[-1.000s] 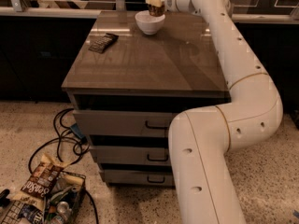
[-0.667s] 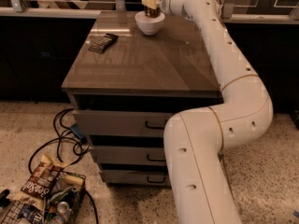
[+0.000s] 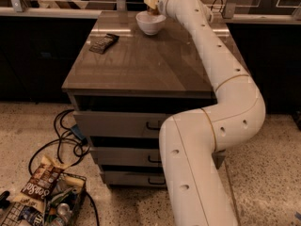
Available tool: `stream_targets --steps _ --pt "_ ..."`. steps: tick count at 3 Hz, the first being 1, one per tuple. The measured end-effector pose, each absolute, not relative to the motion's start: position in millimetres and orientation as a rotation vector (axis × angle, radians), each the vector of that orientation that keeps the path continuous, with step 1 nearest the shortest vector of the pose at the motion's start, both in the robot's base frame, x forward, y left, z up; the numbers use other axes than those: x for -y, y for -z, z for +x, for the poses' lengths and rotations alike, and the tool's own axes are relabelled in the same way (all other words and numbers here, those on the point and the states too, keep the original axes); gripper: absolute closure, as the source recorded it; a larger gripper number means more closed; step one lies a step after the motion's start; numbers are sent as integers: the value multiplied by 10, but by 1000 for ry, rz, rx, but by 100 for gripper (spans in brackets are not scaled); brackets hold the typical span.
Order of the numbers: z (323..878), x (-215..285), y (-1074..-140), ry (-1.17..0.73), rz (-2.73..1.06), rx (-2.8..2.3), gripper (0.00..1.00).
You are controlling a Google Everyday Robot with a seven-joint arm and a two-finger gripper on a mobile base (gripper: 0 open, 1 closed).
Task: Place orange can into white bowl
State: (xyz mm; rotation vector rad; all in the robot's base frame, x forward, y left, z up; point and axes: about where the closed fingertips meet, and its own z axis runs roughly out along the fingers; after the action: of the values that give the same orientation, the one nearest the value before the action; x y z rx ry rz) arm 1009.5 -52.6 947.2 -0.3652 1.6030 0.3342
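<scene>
Next, my gripper sets the orange can upright and lets go of it in the middle of the white bowl (image 3: pixel 151 20) at the far end of the table.
The white bowl (image 3: pixel 150 24) stands at the far end of the wooden table top (image 3: pixel 141 65). My arm reaches across the right side of the table to it. My gripper (image 3: pixel 153 0) is right above the bowl and is shut on the orange can (image 3: pixel 150 2). The can hangs upright with its lower end at the bowl's rim. The can's top is cut off by the upper edge of the view.
A flat dark snack wrapper (image 3: pixel 103 43) lies on the table's left side. Drawers (image 3: pixel 122 126) sit under the top. Cables (image 3: pixel 66 135) and a wire basket of snack bags (image 3: pixel 35 199) lie on the floor at lower left. A railing (image 3: pixel 56 4) runs behind the table.
My gripper with the can has shifted slightly left and down, from beside the bowl's right rim to over its middle.
</scene>
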Motion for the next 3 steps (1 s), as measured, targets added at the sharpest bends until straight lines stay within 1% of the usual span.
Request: stream_targets --steps 1,2,3 --pt "10134 699 -9501 -231 -368 -1612 100" --pt "10075 756 -9500 -208 -399 -1647 100" --pt "9995 660 -9561 -260 -429 -1641 100"
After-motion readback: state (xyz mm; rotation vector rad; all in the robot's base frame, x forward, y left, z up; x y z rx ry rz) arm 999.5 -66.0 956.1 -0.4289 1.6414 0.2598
